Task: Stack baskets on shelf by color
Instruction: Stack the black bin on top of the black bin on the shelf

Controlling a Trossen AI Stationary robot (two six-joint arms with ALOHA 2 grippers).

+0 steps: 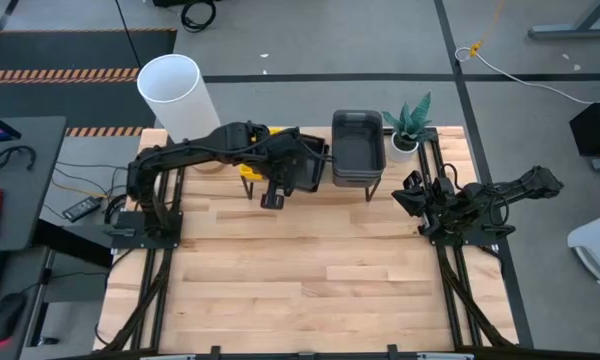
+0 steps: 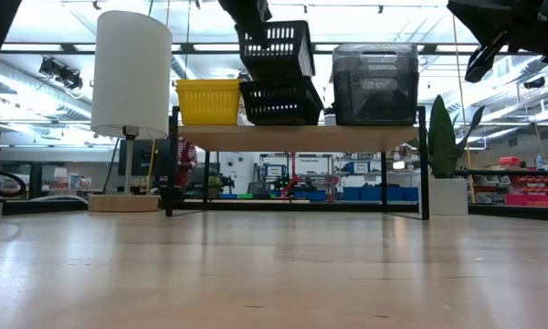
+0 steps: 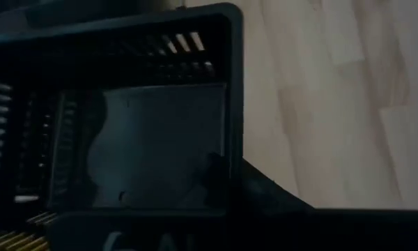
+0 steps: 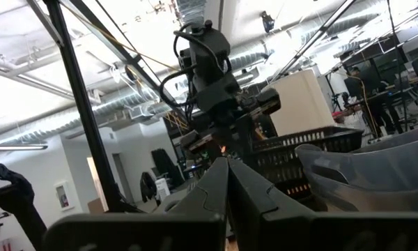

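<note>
The lower black basket sits crooked on the shelf, so I will drop the upper one in with my left gripper, then take their rims (image 2: 292, 25) and straighten both.
On the shelf (image 2: 292, 137) at the table's far edge stand yellow baskets (image 2: 208, 100), a black basket (image 2: 281, 102) and stacked smoky-grey baskets (image 2: 374, 84) (image 1: 358, 148). My left gripper (image 3: 233, 185) hangs over the shelf, shut on another black basket (image 2: 276, 50), which tilts just above the black one below. Whether the two touch, I cannot tell. My right gripper (image 1: 407, 195) (image 4: 228, 174) is shut and holds nothing, raised near the table's right side, right of the grey baskets. My left gripper holds the upper black basket by one side wall (image 3: 230, 146), with one finger (image 3: 214, 178) inside the basket and the other outside. The fingers come from above, at the basket's upper left corner (image 2: 252, 35) in the low view. The basket hangs tilted below them.
A white cylindrical lamp (image 1: 175, 95) (image 2: 131, 73) stands at the far left corner, beside the yellow baskets. A small potted plant (image 1: 410, 125) (image 2: 443, 137) stands right of the grey baskets. The wooden tabletop (image 1: 310, 280) stretches from the shelf to the near edge.
</note>
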